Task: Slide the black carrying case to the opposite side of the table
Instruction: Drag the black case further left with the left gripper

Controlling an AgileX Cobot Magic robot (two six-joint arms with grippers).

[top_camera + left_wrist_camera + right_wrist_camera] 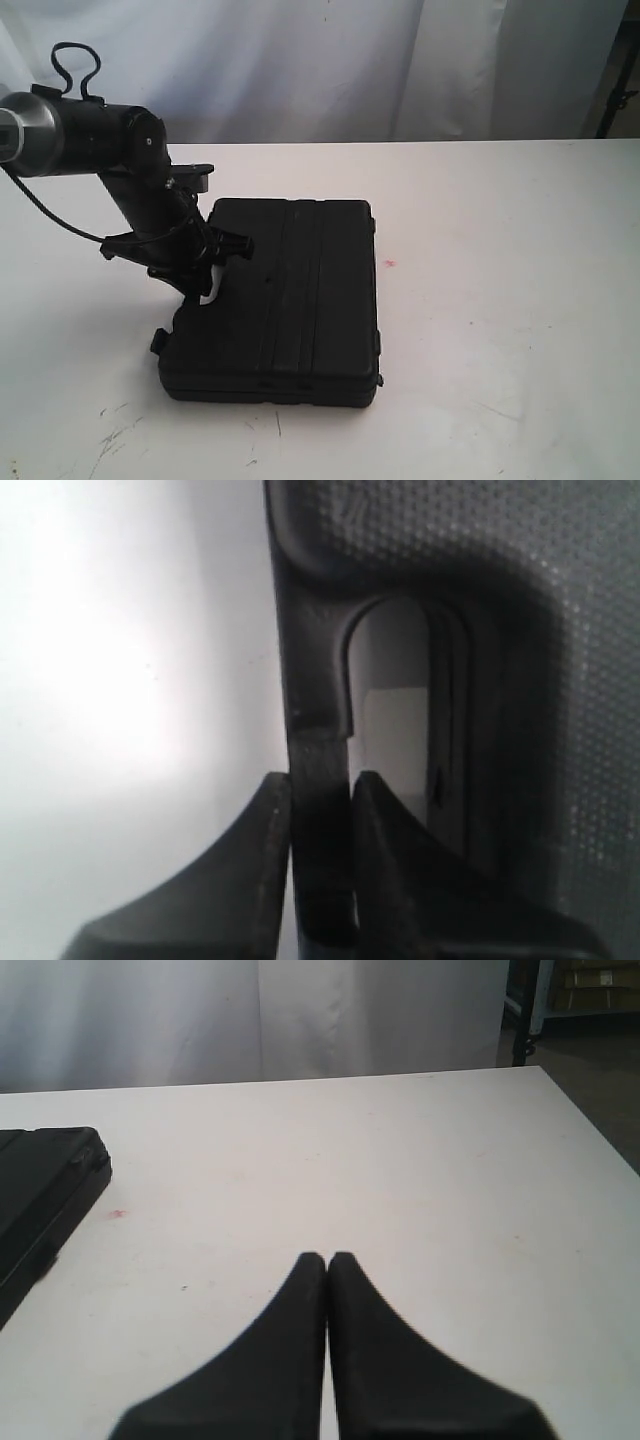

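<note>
Next, my left gripper releases the black carrying case on the white table (143, 300) behind the dark scuff marks. The case still lies flat on the table.
The black carrying case (290, 300) lies flat on the white table (500, 220), left of the middle. My left gripper (205, 280) reaches down at the case's left edge. In the left wrist view the left gripper (320, 776) is shut on the case's thin handle bar (315, 660), with the textured lid (560, 680) beside it. My right gripper (327, 1257) is shut on nothing and hovers over bare table. It does not appear in the exterior view. One corner of the case (40, 1190) shows in the right wrist view.
A tiny red spot (389, 263) marks the table just right of the case. Dark scuff marks (115, 435) lie near the front left. A white curtain (300, 60) hangs behind the far edge. The table's side edge (590, 1120) shows in the right wrist view.
</note>
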